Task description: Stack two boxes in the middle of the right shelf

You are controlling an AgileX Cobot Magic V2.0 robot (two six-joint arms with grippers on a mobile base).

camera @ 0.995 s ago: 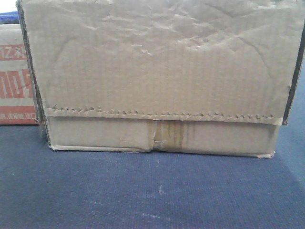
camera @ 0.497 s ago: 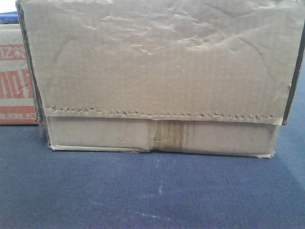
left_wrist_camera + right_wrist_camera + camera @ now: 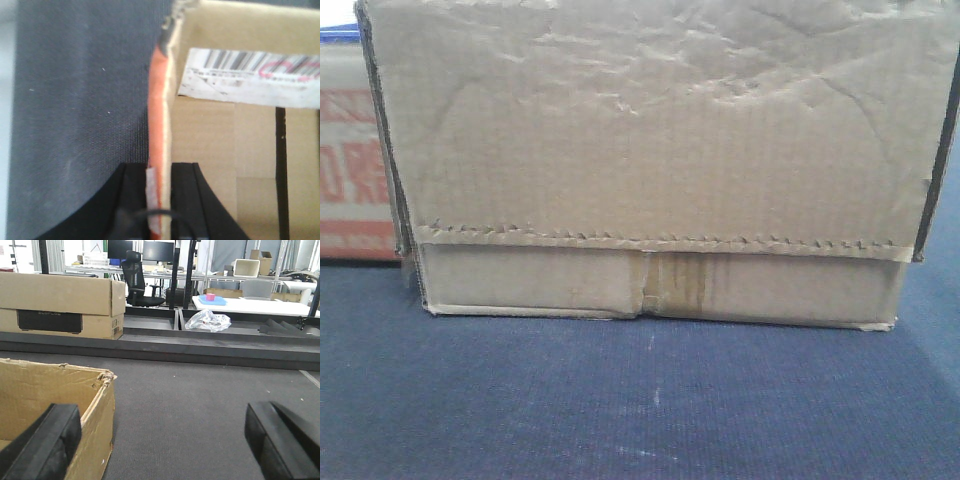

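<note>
I will release the red-print carton inside the large plain brown carton [image 3: 655, 145] with my left gripper.
A large plain brown carton [image 3: 650, 150] with a wrinkled face, a zigzag-edged flap and a tape strip fills the front view, standing on a blue-grey carpeted surface [image 3: 650, 410]. A second carton with red print [image 3: 355, 160] shows blurred behind its left edge. In the left wrist view my left gripper [image 3: 160, 200] is shut on the upright wall [image 3: 160, 115] of an open carton whose outer face is orange-red. My right gripper [image 3: 162, 445] is wide open, its fingers straddling the torn wall of an open brown carton [image 3: 100, 405]. The steel shelf is out of view.
A barcode label [image 3: 250, 75] is stuck inside the carton held by the left gripper. Beyond the right gripper stand a long closed carton [image 3: 60, 295], a low dark ledge [image 3: 200, 347], a crumpled plastic bag [image 3: 207, 320], an office chair [image 3: 140, 285] and tables.
The red-printed carton at the left of the front view has shifted; its print sits slightly higher and is now blurred. The big brown carton has not moved.
</note>
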